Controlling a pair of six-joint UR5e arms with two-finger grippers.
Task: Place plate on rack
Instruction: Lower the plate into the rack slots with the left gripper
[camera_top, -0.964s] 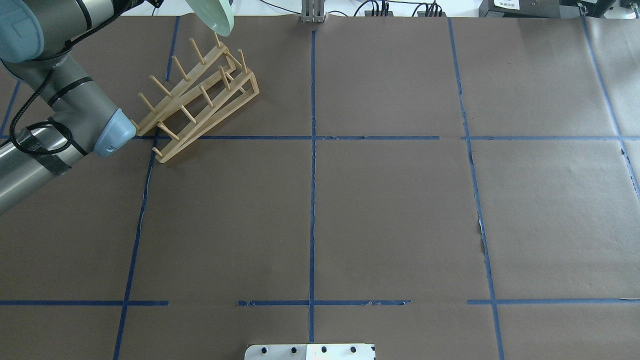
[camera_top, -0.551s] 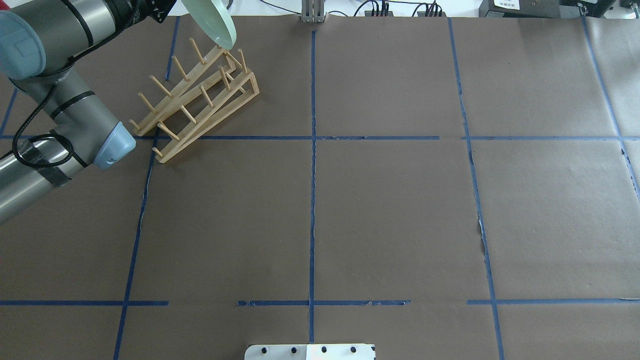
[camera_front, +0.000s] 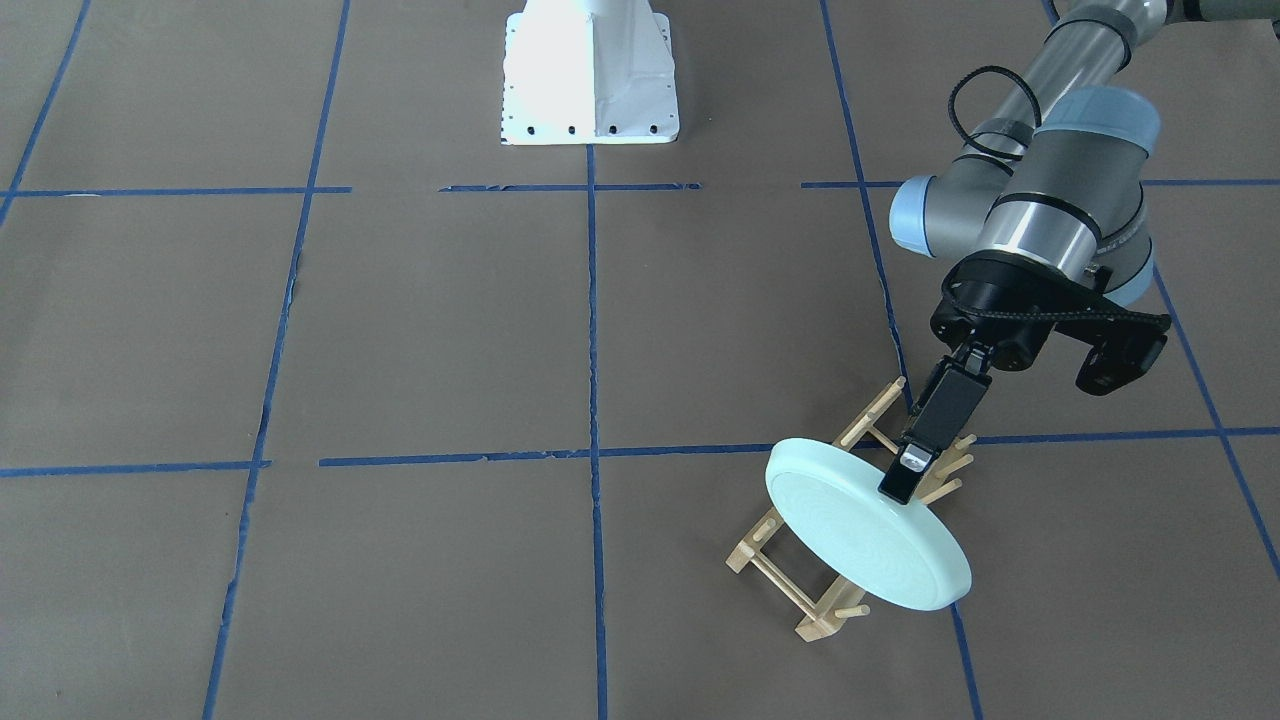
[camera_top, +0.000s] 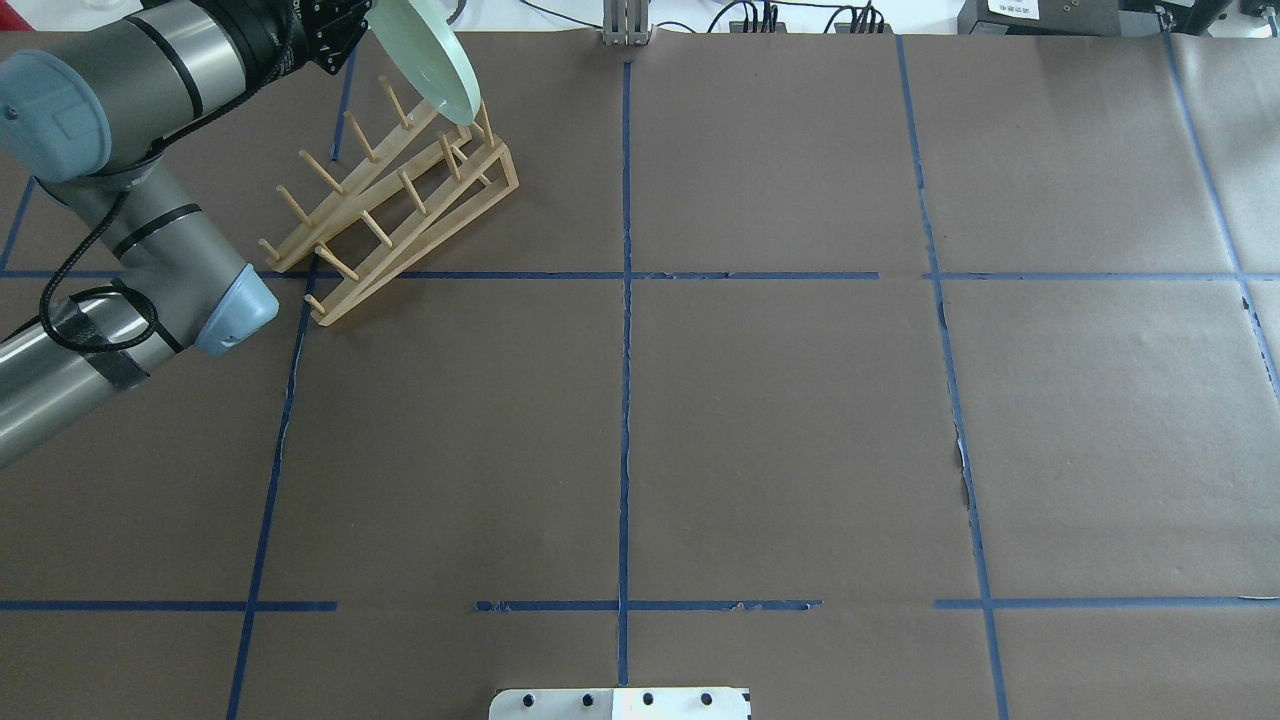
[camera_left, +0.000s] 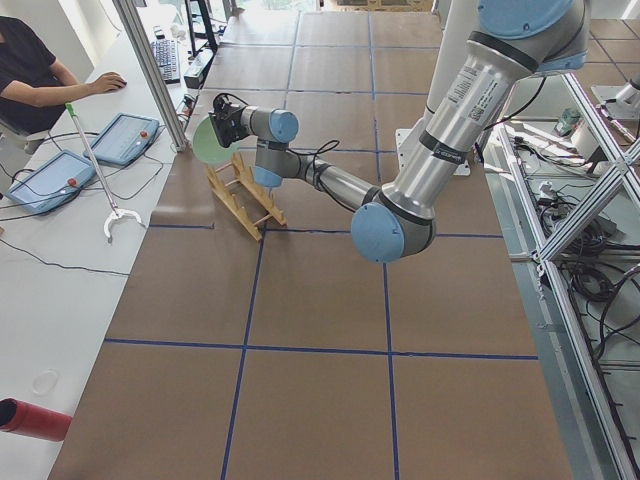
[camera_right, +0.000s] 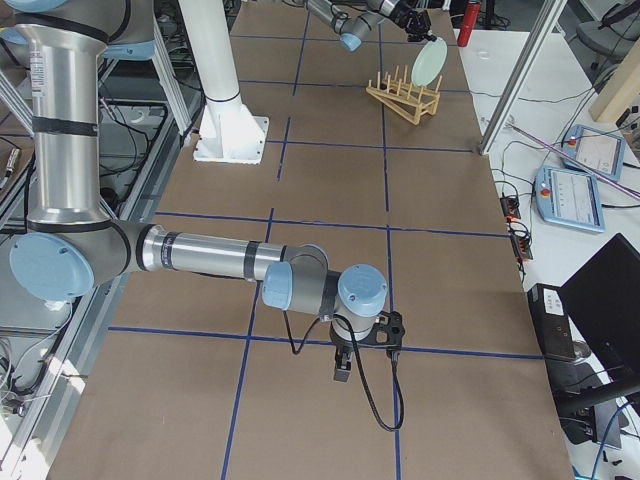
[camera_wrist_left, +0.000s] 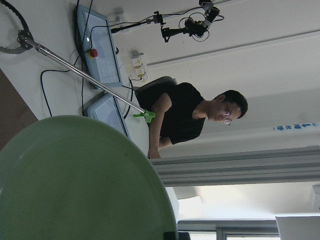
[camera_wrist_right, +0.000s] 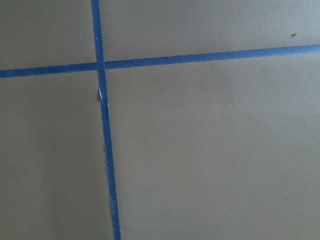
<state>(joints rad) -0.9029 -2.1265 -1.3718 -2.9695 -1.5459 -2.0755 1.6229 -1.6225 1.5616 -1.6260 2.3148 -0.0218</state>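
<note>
Next, my left gripper releases the plate on edge between the pegs at the far end of the rack (camera_front: 830, 547).
The pale mint-green plate (camera_front: 865, 535) hangs tilted on edge in my left gripper (camera_front: 900, 488), which is shut on its rim. Its lower edge is at the pegs on the far end of the light-wood rack (camera_top: 400, 210), which lies at the far left of the table. I cannot tell whether plate and pegs touch. The plate (camera_wrist_left: 75, 185) fills the lower left of the left wrist view. My right gripper (camera_right: 342, 372) hangs low over bare brown paper far from the rack, and I cannot tell whether it is open or shut.
The white robot base (camera_front: 588, 75) stands at the table's near edge. A metal post (camera_left: 150, 70) rises just past the rack. An operator (camera_left: 40, 70) sits at the side desk with control tablets (camera_left: 125, 135). Blue tape lines cross the brown paper.
My left arm has swung the plate down and toward the rack. Its lower edge has dropped from above the rack's far end to the top pegs.
</note>
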